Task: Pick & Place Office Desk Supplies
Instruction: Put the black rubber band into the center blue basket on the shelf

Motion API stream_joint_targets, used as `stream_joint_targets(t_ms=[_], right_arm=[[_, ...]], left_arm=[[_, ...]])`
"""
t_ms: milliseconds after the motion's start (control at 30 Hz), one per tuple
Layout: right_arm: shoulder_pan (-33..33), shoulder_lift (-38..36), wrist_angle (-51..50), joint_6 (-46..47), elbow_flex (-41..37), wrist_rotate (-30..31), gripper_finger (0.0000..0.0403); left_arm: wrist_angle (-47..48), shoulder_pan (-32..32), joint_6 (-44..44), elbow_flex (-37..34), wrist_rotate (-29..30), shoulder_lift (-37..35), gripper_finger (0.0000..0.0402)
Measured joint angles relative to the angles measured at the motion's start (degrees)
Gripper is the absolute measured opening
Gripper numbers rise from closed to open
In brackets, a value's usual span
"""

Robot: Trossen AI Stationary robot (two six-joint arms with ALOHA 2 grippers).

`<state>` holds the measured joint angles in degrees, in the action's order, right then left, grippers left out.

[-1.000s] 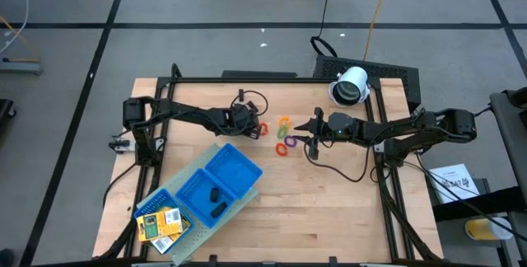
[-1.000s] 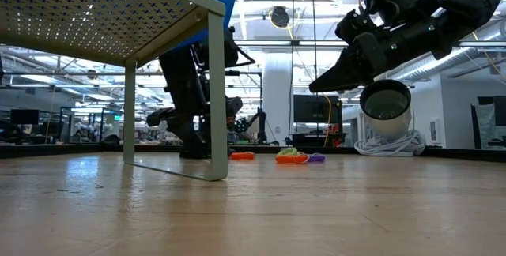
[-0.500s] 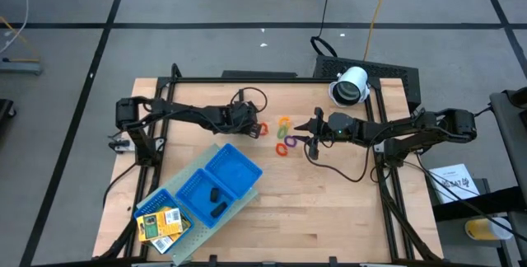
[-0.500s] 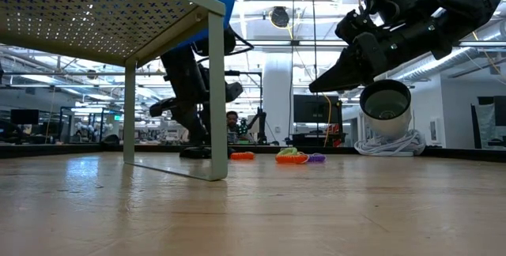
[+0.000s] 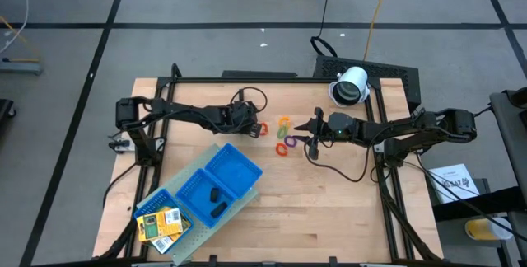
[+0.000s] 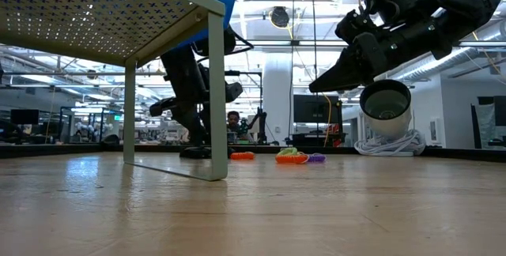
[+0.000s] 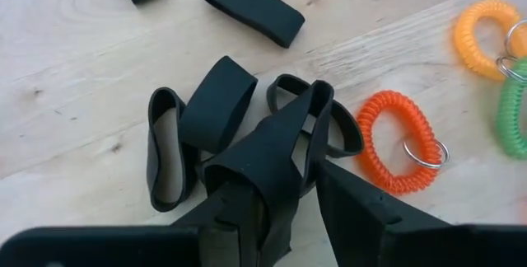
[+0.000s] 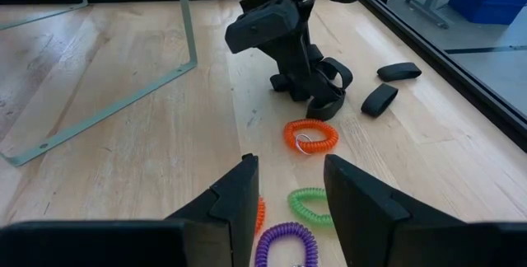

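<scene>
The black band bunches between the left gripper's fingers with its end across a neighbouring loop, so the robot should close them on this band (image 7: 268,156) alone before lifting.
My left gripper (image 7: 284,209) is down over a cluster of black rubber-like bands (image 7: 218,102) near the table's far middle (image 5: 243,119), not yet shut on one of them. More black bands (image 7: 251,16) lie flat beside it. Coiled rings lie on the wood between the two grippers: orange (image 7: 395,147), yellow (image 7: 486,28), green (image 8: 313,205) and purple (image 8: 284,242). My right gripper (image 5: 313,131) hangs open above the table just right of the rings (image 5: 284,135). Two black pieces (image 5: 216,201) and the yellow packs (image 5: 158,224) lie in the blue baskets (image 5: 235,164). My left gripper has one black band (image 7: 280,147) between its two fingers, which are still apart, coming from above and pointing down. The band is bunched up and sticks out past the fingertips, its free end (image 7: 319,94) over a neighbouring loop. Whether it is lifted clear of the table, I cannot tell.
Three blue baskets stand on a raised shelf (image 6: 215,90) at the table's near left. A white cylindrical device (image 5: 350,86) sits at the far right with cables behind it. Bare wood (image 5: 321,201) spreads over the near right of the table.
My left arm has drawn back a little toward the table's left and its gripper has risen slightly over the black bands. It has kept still for the last half second. The rings have not moved.
</scene>
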<state>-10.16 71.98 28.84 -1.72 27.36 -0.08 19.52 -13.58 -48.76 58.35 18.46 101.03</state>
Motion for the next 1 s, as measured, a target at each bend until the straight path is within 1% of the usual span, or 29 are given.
stream_joint_targets(t_ms=[133,367,433,500,600,833,1000], right_arm=[[0.0,0.0,0.0,0.0,0.0,0.0,0.0128],[0.0,0.0,0.0,0.0,0.0,0.0,0.0128],[0.0,0.0,0.0,0.0,0.0,0.0,0.0128],[0.0,0.0,0.0,0.0,0.0,0.0,0.0128],[0.0,0.0,0.0,0.0,0.0,0.0,0.0128],[0.0,0.0,0.0,0.0,0.0,0.0,0.0128],[0.0,0.0,0.0,0.0,0.0,0.0,0.0128]], left_arm=[[0.0,-0.1,-0.4,0.0,0.0,0.0,0.0132],[0.3,-1.1,-0.5,0.0,-0.4,0.0,0.0199],[0.7,-1.3,-0.8,0.0,-0.5,0.0,0.0208],[1.3,-1.4,-1.3,0.0,-0.4,0.0,0.0208],[2.1,-1.4,-2.1,0.0,0.3,0.0,0.0187],[2.1,-1.4,-3.5,0.0,2.5,0.0,0.0102],[1.4,-1.4,-2.9,0.0,2.5,0.0,0.0051]])
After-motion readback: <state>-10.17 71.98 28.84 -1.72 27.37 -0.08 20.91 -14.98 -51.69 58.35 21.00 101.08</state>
